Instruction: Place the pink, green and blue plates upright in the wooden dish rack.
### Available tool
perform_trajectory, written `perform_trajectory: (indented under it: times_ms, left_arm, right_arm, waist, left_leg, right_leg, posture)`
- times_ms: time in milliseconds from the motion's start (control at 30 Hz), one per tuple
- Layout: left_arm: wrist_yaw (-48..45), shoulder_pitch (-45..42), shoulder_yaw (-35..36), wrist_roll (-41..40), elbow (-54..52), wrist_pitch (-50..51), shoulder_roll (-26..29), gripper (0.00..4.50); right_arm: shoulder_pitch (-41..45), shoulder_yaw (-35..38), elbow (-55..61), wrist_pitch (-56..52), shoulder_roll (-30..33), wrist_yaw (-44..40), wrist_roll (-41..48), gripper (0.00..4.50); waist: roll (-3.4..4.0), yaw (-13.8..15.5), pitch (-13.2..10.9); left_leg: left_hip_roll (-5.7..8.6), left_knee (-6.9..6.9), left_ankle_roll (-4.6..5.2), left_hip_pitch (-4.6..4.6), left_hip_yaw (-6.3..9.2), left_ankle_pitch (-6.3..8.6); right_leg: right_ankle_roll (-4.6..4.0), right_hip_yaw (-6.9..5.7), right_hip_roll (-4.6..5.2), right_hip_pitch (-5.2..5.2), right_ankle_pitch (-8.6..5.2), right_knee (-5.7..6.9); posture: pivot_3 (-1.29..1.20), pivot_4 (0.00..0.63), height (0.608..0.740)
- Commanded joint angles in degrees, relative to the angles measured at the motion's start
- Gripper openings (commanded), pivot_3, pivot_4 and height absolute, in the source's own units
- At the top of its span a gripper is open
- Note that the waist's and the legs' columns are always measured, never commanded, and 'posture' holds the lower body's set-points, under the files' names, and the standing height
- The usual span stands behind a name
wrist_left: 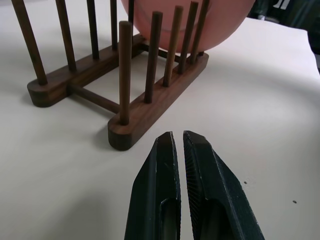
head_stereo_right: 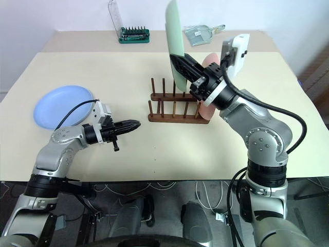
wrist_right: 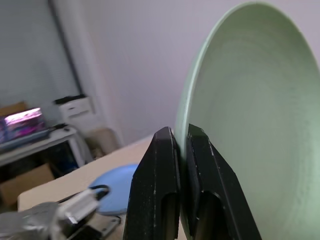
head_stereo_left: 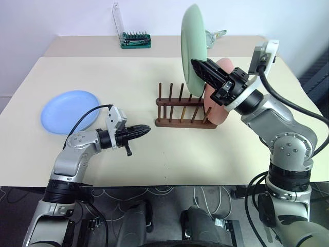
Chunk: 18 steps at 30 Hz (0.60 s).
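Note:
The green plate will go upright in the dish rack slot (head_stereo_left: 192,119) beside the pink plate, placed by my right gripper.
My right gripper (head_stereo_left: 198,66) is shut on the rim of the green plate (head_stereo_left: 191,41), which it holds upright in the air above the wooden dish rack (head_stereo_left: 182,110). The pink plate (head_stereo_left: 220,110) stands upright in the right end of the rack, partly behind my right arm. Flat on the table at the left lies the blue plate (head_stereo_left: 70,110). Left of the rack, just above the table, my left gripper (head_stereo_left: 147,129) is shut and holds nothing; its fingers (wrist_left: 165,170) point at the rack's near end (wrist_left: 125,132).
A green screwdriver-bit holder (head_stereo_left: 135,40) with a clear lid stands at the back of the table. A small clear dustpan (head_stereo_right: 198,33) lies at the back right. Bare tabletop (head_stereo_left: 180,154) stretches in front of the rack.

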<state>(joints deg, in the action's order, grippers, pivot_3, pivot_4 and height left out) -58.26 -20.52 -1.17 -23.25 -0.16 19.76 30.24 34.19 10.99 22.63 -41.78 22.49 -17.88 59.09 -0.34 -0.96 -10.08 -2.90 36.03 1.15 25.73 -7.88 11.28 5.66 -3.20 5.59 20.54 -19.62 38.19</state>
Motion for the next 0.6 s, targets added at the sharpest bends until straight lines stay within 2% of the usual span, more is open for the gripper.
perform_trajectory:
  times_ms: [33, 600]
  left_arm:
    - [0.20, 0.11, 1.75, -1.38, -2.31, 0.23, 0.73, 0.27]
    - [0.48, -0.30, 2.06, -1.97, -3.33, 0.70, 1.84, 0.27]
  right_arm:
    - [-1.23, 2.60, 0.42, 0.08, -1.38, 1.66, 3.71, 0.03]
    - [-4.83, 1.47, -1.32, -1.07, -3.71, 5.18, 4.55, 0.03]
  waist:
    - [0.00, -0.07, 0.00]
    - [0.00, -0.11, 0.00]
  left_leg:
    - [0.00, 0.00, 0.00, 0.00, 0.00, 0.00]
    - [0.00, -0.03, 0.00, 0.01, 0.00, 0.00]
  right_leg:
    - [0.00, 0.00, -0.01, 0.00, 0.00, 0.00]
    - [0.00, 0.00, -0.01, 0.03, 0.00, 0.00]
  posture:
    - [0.00, 0.150, 0.732]
    - [0.00, 0.150, 0.732]
